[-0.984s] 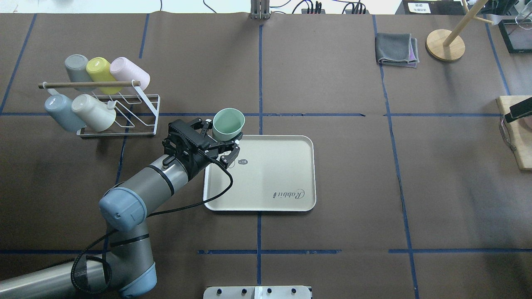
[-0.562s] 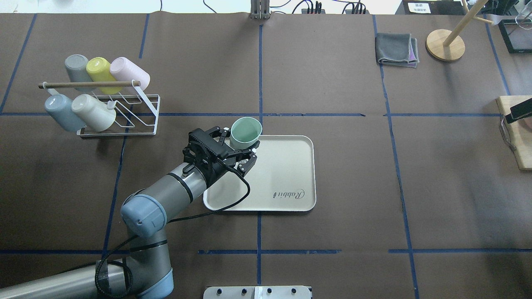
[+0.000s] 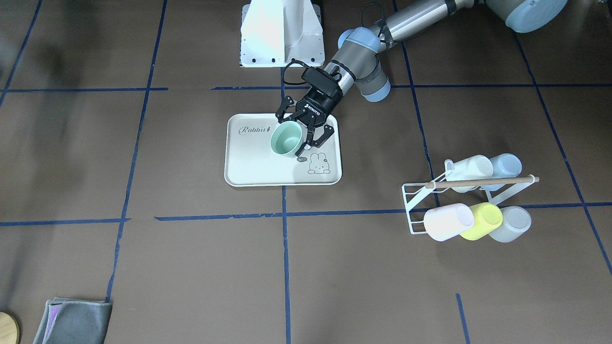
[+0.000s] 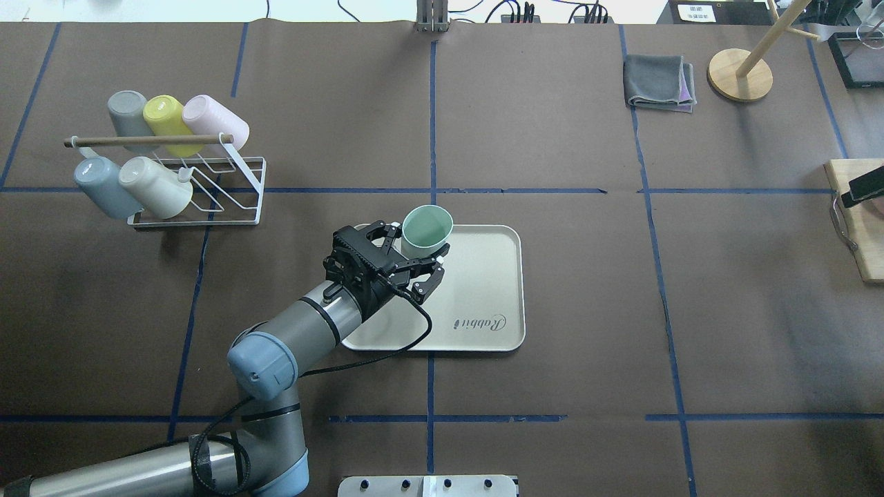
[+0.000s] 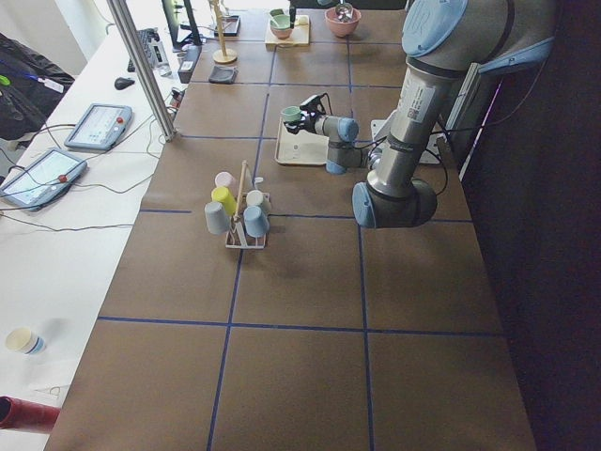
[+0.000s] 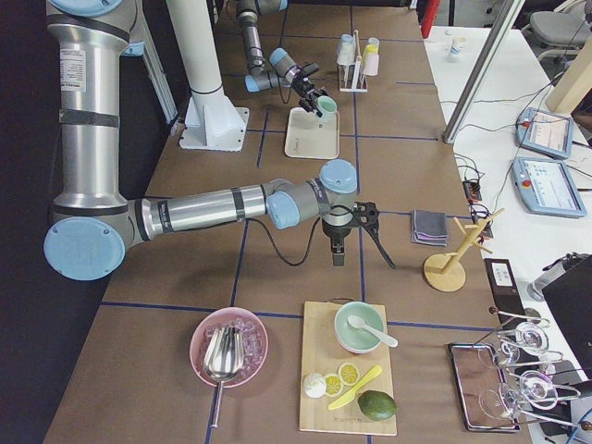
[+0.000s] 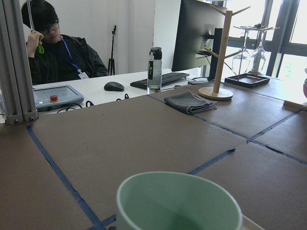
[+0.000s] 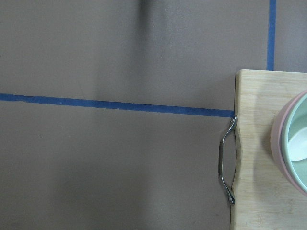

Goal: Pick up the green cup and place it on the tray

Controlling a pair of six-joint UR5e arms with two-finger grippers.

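My left gripper should put the green cup down on the tray [image 3: 281, 149] between the lettering and the bunny drawing.
The pale mint-green cup [image 4: 427, 231] stands upright, mouth up, in my left gripper [image 4: 418, 252], which is shut on its side. It hangs just over the far left part of the cream "Rabbit" tray [image 4: 476, 276]. In the front-facing view the cup [image 3: 286, 139] sits between the black fingers [image 3: 310, 136], over the tray [image 3: 258, 162] beside the bunny drawing. The left wrist view shows the cup's rim [image 7: 177, 201] close below. My right gripper [image 6: 363, 259] hovers far from the tray, near a wooden board. I cannot tell whether it is open or shut.
A white wire rack [image 4: 207, 186] with several pastel cups lying on it stands at the far left. A folded grey cloth [image 4: 659, 81] and a wooden stand [image 4: 739, 74] are at the far right. A wooden cutting board [image 8: 268, 153] holding a bowl lies at the right edge.
My left arm has carried the green cup to the right and slightly toward the robot, from the tray's far left corner to a spot over the tray.
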